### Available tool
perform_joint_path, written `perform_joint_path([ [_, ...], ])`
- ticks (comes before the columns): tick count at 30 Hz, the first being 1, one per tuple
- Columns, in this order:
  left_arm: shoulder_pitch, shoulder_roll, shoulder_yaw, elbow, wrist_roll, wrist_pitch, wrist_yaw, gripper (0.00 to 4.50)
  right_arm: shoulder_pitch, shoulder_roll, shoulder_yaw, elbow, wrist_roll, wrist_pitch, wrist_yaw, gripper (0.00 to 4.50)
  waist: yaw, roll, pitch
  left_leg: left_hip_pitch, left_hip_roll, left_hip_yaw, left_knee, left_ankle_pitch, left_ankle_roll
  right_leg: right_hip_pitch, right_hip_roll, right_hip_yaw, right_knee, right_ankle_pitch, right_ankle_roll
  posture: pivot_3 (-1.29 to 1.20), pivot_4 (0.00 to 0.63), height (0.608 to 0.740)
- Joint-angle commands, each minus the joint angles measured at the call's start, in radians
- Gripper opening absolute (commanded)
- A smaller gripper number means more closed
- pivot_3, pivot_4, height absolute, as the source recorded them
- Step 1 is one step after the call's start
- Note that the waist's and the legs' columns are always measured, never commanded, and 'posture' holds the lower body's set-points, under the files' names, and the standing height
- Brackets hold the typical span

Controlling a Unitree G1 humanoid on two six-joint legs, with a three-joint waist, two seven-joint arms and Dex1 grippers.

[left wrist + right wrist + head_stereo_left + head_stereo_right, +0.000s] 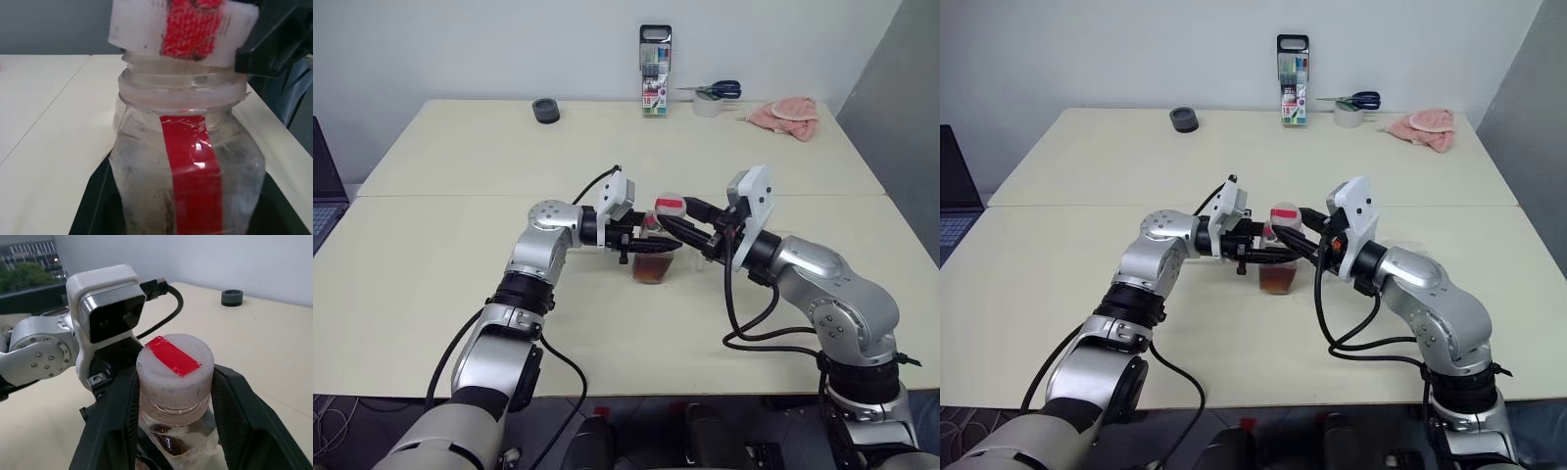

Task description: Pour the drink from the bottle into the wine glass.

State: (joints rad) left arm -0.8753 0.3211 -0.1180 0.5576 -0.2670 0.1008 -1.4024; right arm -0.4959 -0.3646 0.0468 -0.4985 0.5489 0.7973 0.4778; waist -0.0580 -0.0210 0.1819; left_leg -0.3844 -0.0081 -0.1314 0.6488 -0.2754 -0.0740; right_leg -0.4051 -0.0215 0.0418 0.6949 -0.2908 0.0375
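Observation:
I need to put the bottle down on the bare table [503, 235] near the seam on the laptop side with my left gripper.
The bottle [651, 257] stands upright at the middle of the table, a red strip [193, 186] down its clear side. The amber drink [1278, 282] fills its lower part. My left gripper [641, 240] comes in from the left and is shut on the bottle's body. My right gripper [175, 377] reaches in from the right with a finger on each side of the white cap [175, 364], which has red tape on top, and is shut on it. The cap sits slightly tilted on the neck [181, 83]. The wine glass is hidden.
Along the far edge stand an upright pack of markers [655, 61], a black round piece [545, 110], scissors on a tape roll [715, 96] and a pink cloth [785, 116]. A laptop [323, 186] shows at the left edge.

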Motion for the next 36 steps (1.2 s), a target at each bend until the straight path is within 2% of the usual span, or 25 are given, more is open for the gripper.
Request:
perform_joint_path([
  [1,0.001,0.007,0.004,-0.033,-0.004,-0.009,0.009,1.69,-0.022,0.002,-0.005,-0.07,0.008,-0.055,0.014,2.09,0.0,0.0,0.0,0.0,0.0,0.0,0.0,0.0,0.0,0.0,0.0,0.0,0.0,0.0,0.0,0.0,0.15,0.74],
  [6,0.004,0.008,0.003,-0.039,-0.005,-0.007,0.012,1.68,-0.031,-0.007,0.014,-0.076,-0.014,-0.061,0.008,3.84,0.0,0.0,0.0,0.0,0.0,0.0,0.0,0.0,0.0,0.0,0.0,0.0,0.0,0.0,0.0,0.0,0.15,0.74],
  [14,0.005,0.004,0.008,-0.042,-0.009,-0.009,0.023,1.68,-0.033,0.0,0.019,-0.065,-0.019,-0.064,0.0,3.88,0.0,0.0,0.0,0.0,0.0,0.0,0.0,0.0,0.0,0.0,0.0,0.0,0.0,0.0,0.0,0.0,0.15,0.74],
  [17,-0.007,-0.001,0.036,-0.015,-0.011,-0.016,0.075,1.68,-0.027,-0.011,0.02,-0.064,-0.03,-0.07,0.002,3.88,0.0,0.0,0.0,0.0,0.0,0.0,0.0,0.0,0.0,0.0,0.0,0.0,0.0,0.0,0.0,0.0,0.15,0.74],
  [22,-0.049,0.024,0.139,0.11,-0.002,-0.082,0.276,1.67,0.0,-0.08,0.001,-0.099,-0.03,-0.07,0.037,3.88,0.0,0.0,0.0,0.0,0.0,0.0,0.0,0.0,0.0,0.0,0.0,0.0,0.0,0.0,0.0,0.0,0.15,0.74],
  [28,-0.061,0.091,0.218,0.231,0.046,-0.186,0.499,1.67,0.014,-0.15,0.054,-0.128,-0.017,-0.071,0.115,3.88,-0.002,0.0,0.0,0.0,0.0,0.0,0.0,0.0,0.0,-0.001,0.0,0.0,0.0,0.0,0.0,0.0,0.15,0.74],
  [32,-0.037,0.133,0.247,0.239,0.074,-0.224,0.607,1.67,-0.017,-0.112,0.115,-0.079,-0.054,-0.082,0.103,3.88,0.001,0.0,0.0,0.0,0.0,0.0,0.0,0.0,0.0,0.0,0.0,0.0,0.0,0.0,0.0,0.0,0.15,0.74],
  [36,0.02,0.205,0.32,0.227,0.099,-0.246,0.809,1.67,-0.109,0.001,0.205,0.083,-0.138,-0.123,0.069,3.88,-0.014,0.0,0.0,0.001,0.001,0.0,0.0,0.0,0.0,-0.001,0.0,0.0,0.001,0.0,0.0,0.0,0.15,0.74],
])
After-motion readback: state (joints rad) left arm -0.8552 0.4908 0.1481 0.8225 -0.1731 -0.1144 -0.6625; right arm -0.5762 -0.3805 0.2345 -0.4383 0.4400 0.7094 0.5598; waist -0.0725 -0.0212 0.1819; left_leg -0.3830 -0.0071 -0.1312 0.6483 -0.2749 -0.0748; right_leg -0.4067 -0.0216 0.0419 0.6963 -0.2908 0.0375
